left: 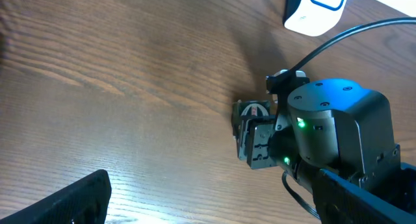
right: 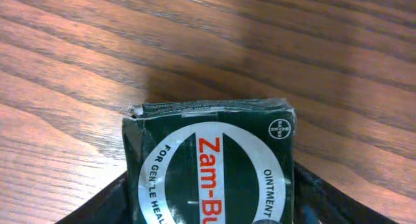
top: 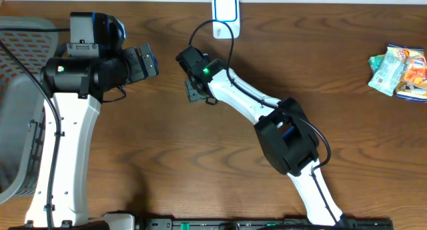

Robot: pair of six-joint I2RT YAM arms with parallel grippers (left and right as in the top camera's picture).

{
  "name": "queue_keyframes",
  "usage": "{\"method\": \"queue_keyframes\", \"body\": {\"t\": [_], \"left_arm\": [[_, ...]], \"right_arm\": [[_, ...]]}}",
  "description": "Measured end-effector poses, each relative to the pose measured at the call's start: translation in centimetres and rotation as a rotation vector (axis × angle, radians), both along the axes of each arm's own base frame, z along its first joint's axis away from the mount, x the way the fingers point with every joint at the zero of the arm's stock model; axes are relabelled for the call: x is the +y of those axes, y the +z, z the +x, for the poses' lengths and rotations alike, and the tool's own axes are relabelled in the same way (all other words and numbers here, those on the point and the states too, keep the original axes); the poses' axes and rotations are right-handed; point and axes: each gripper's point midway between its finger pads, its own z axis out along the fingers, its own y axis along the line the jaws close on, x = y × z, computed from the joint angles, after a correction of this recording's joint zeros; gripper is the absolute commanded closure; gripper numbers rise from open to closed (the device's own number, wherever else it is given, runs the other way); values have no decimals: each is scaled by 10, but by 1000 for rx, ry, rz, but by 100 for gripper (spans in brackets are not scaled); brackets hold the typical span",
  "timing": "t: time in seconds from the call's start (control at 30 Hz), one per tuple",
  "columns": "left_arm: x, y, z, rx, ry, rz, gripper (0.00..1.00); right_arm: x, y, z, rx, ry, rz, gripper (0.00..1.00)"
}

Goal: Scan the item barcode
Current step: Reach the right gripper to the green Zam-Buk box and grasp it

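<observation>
The box's side edges are under my right gripper's fingers and its barcode is hidden, so I should open that gripper, turn and take the box by its other two sides (right: 209,108).
The item is a dark green ointment box (right: 214,165) with a white ring label and red lettering. It sits between the two black fingers (right: 107,201) of my right gripper (right: 211,191), which press on its left and right sides. Overhead, the right gripper (top: 196,89) is low over the table with the box (top: 193,93) under it, just below the white scanner (top: 225,15). The left wrist view shows the box (left: 253,110) and the scanner (left: 316,10) too. No barcode shows. My left gripper (top: 151,61) hangs open and empty to the left.
Snack packets (top: 400,70) lie at the far right edge. A grey mesh basket (top: 17,90) stands at the left edge. The right arm's black cable (top: 200,30) loops near the scanner. Bare wood lies between the two arms.
</observation>
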Motion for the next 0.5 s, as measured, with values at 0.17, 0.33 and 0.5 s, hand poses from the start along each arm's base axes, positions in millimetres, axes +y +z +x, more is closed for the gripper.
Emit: {"method": "queue_keyframes", "body": {"t": [0.17, 0.33, 0.5], "left_arm": [[0, 0, 0, 0, 0, 0, 2], [0, 0, 0, 0, 0, 0, 2], [0, 0, 0, 0, 0, 0, 2]], "right_arm": [[-22, -5, -4, 48, 29, -67, 41], [-58, -3, -14, 136, 184, -183, 43], [-103, 11, -17, 216, 302, -237, 18]]}}
